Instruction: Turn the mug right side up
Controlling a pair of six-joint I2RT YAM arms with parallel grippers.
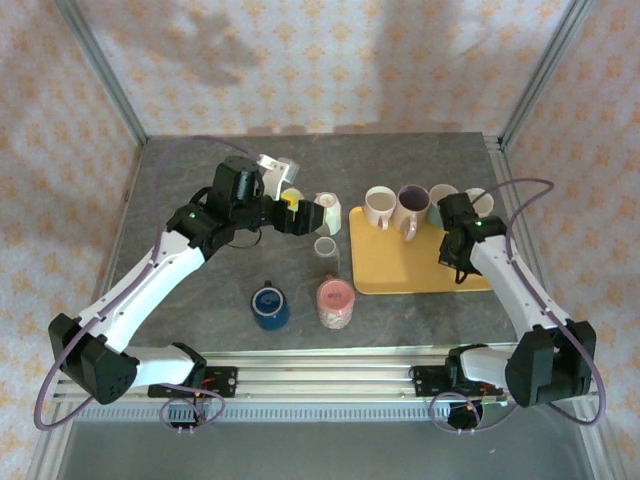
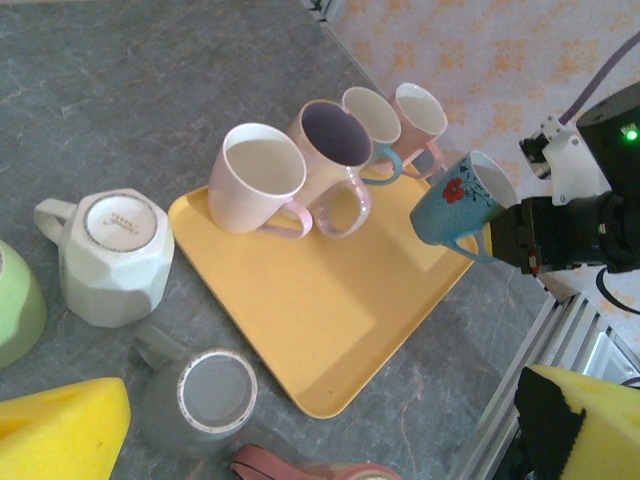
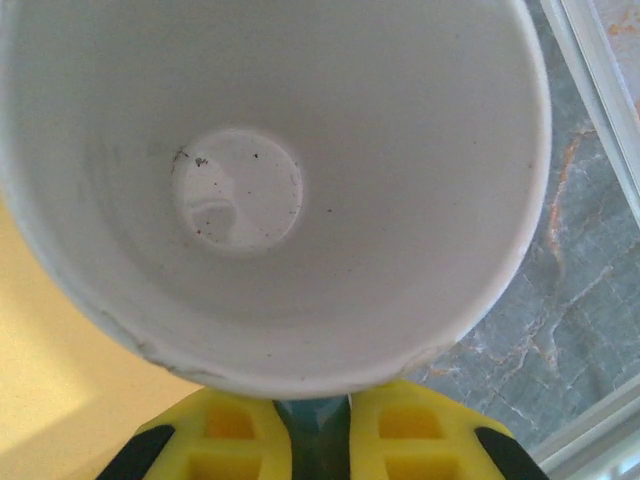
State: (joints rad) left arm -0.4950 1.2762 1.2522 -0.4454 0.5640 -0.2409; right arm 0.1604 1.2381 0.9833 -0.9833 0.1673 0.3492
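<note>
My right gripper has the blue mug with a red flower, now hanging tilted over the yellow tray. It will release the mug on the yellow tray's right end (image 1: pixel 482 206), in front of the pale pink mug.
My right gripper (image 3: pixel 350 412) is shut on the teal handle of a blue mug with a red flower (image 2: pixel 460 197). That mug (image 1: pixel 440 208) hangs tilted over the right end of the yellow tray (image 1: pixel 415 268), its white inside (image 3: pixel 240 190) facing the right wrist camera. An upside-down white faceted mug (image 2: pixel 110 255) and an upside-down grey mug (image 2: pixel 205 398) stand on the table left of the tray. My left gripper (image 1: pixel 300 212) hovers over them, open, and its yellow fingers (image 2: pixel 60 430) hold nothing.
Several mugs (image 2: pixel 258 178) stand upright along the tray's far edge. A dark blue mug (image 1: pixel 270 305) and a pink mug (image 1: pixel 336 303) sit near the front rail. A green mug (image 2: pixel 15 300) lies at the left edge of the left wrist view.
</note>
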